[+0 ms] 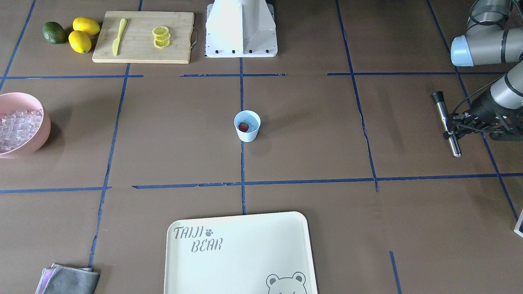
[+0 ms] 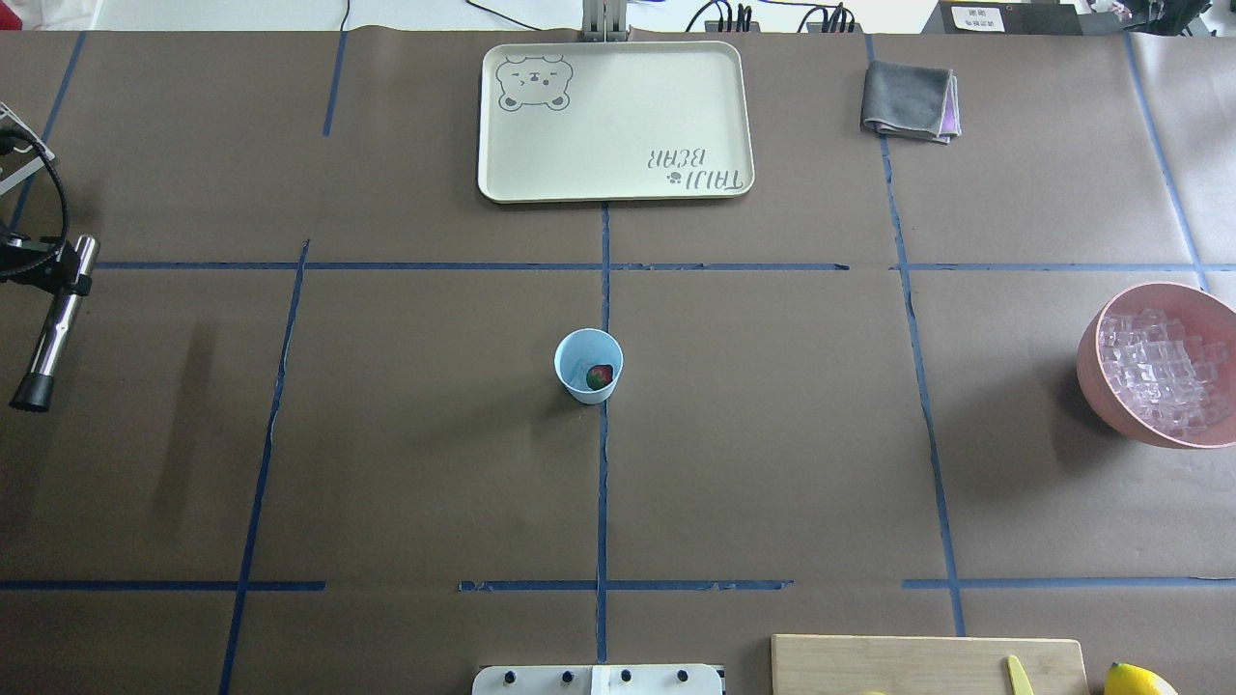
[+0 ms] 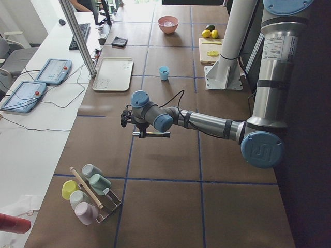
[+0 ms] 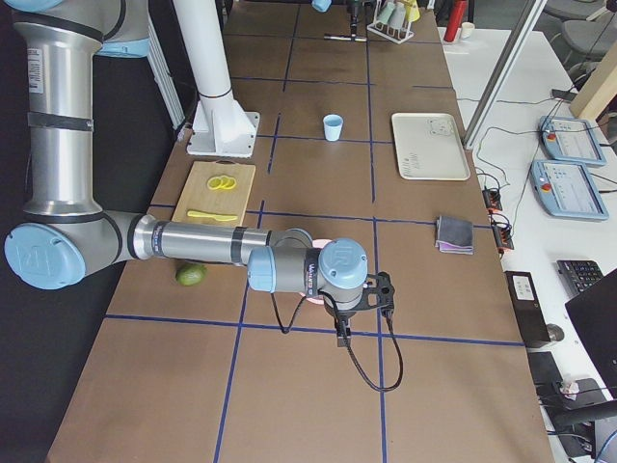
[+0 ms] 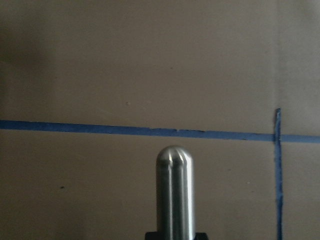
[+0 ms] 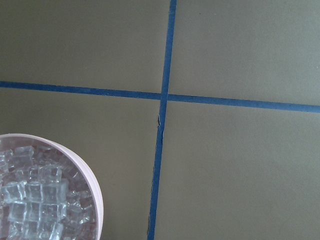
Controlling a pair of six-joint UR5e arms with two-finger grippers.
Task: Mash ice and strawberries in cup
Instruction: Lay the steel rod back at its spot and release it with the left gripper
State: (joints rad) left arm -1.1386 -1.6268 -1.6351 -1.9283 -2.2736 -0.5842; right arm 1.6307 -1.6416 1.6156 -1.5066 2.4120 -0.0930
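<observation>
My left gripper needs to release the steel muddler onto the table on the cup side, next to the long blue tape (image 1: 463, 129) that is under my arm. The muddler is now held far from the cup.
The pale blue cup (image 1: 247, 127) (image 2: 588, 365) stands upright at the table's middle, with one small red strawberry (image 1: 243, 126) (image 2: 600, 376) inside it. The ice (image 1: 18, 126) (image 2: 1159, 372) (image 6: 35, 195) is heaped in a pink bowl (image 2: 1096, 386) at the table's right end, under the right wrist camera. My left gripper (image 1: 451, 126) (image 2: 68, 280) hovers far to the left of the cup, shut on a steel muddler (image 1: 453, 145) (image 2: 48, 338) (image 5: 174, 190) with a black end. My right gripper (image 4: 386, 289) shows only in the exterior right view, so I cannot tell its state.
A cream tray (image 2: 618, 183) lies on the far side of the cup, a folded grey cloth (image 2: 908, 101) to its right. A cutting board (image 1: 143, 36) near the base holds a yellow knife (image 1: 119, 36) and lemon slices (image 1: 161, 36); lemons (image 1: 81, 34) and a lime (image 1: 54, 32) lie beside it.
</observation>
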